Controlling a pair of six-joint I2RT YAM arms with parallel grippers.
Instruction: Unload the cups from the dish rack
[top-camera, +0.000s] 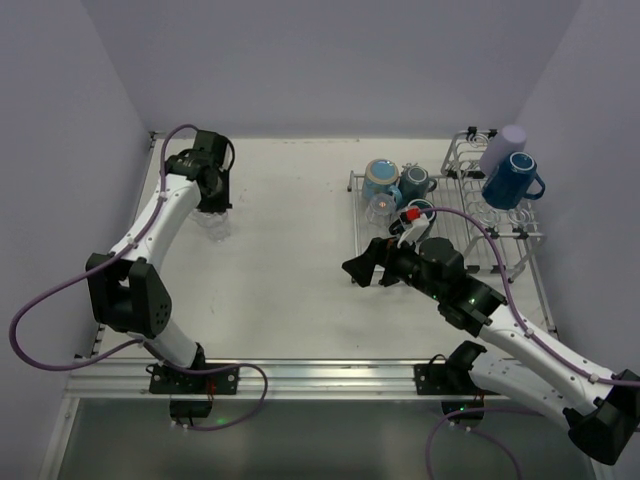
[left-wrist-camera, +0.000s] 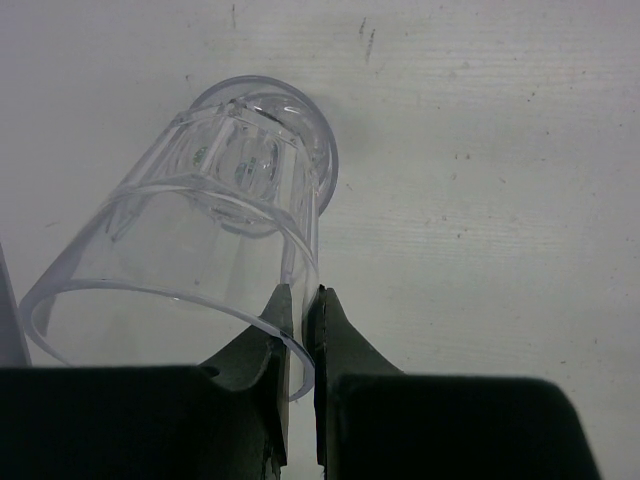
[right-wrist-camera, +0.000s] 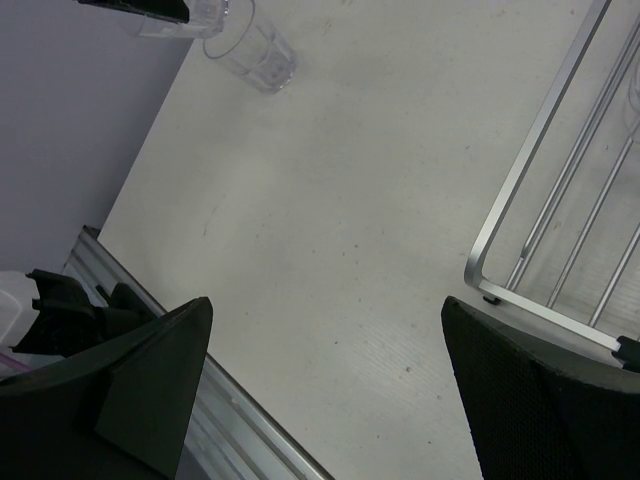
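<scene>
My right gripper goes next to grip the cup's sides (top-camera: 381, 207), on the clear cup beside the light blue mug in the dish rack.
The clear ribbed glass (left-wrist-camera: 215, 200) is at the table's far left (top-camera: 214, 226). My left gripper (left-wrist-camera: 300, 295) is shut on its rim, one finger inside the wall and one outside; the top view shows this gripper (top-camera: 212, 205) right above it. The silver wire dish rack (top-camera: 452, 225) stands at the right. In it are an upside-down light blue mug with a tan ring round its base (top-camera: 380, 178), a dark teal mug (top-camera: 415, 182), a lavender tumbler (top-camera: 503, 148) and a dark blue mug (top-camera: 512, 182). My right gripper (top-camera: 360, 268) is open and empty over bare table (right-wrist-camera: 330, 340), just left of the rack's near corner (right-wrist-camera: 500, 250).
A clear-looking cup (top-camera: 380, 208) sits in the rack below the light blue mug. Walls close the table at the left, back and right. A metal rail (top-camera: 300, 375) runs along the near edge. The right arm lies over the rack's near left part.
</scene>
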